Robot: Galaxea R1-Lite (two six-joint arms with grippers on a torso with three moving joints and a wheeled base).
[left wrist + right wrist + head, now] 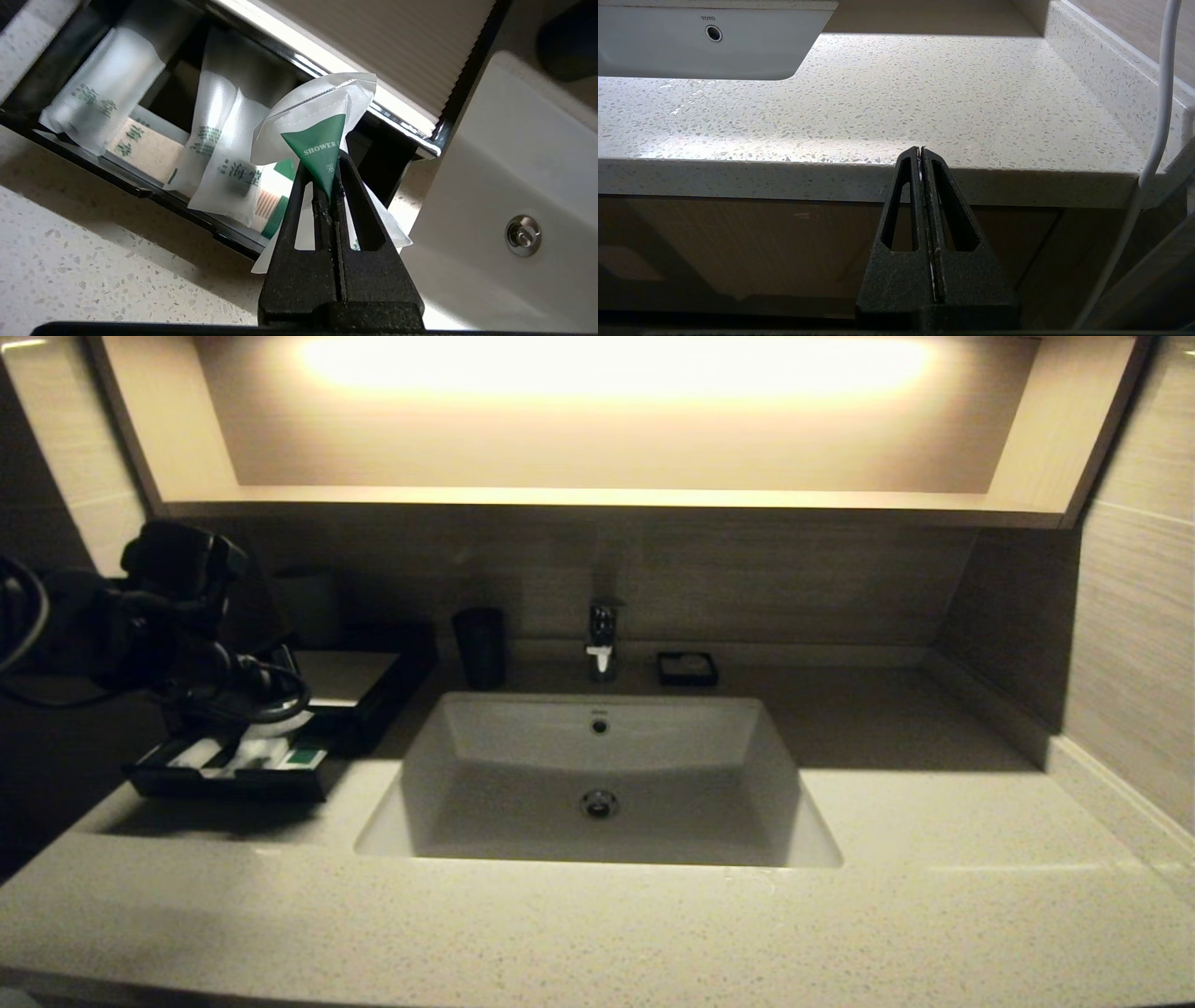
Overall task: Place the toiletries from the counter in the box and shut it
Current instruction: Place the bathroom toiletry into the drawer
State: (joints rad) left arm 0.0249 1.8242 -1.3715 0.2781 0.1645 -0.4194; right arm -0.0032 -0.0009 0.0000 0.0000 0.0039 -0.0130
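Observation:
Next, my left gripper sets the white pouch down in the sink-side end of the open tray [284,754] [301,180].
My left gripper [329,182] is shut on a white pouch with a green "SHOWER" label [317,126] and holds it just above the right end of the box's pulled-out tray [140,191]. Several other white packets with green print [224,158] lie in that tray. In the head view the black box [359,686] stands at the counter's [597,933] left, its tray [224,784] open toward the front, with my left arm [187,644] over it. My right gripper [920,154] is shut and empty, parked above the counter's front edge [784,177].
The white inset sink [597,784] lies right of the box, with a faucet [602,639] behind it. A dark cup [479,646] and a small black soap dish [687,668] stand at the back. A white cable [1157,116] hangs by the right arm.

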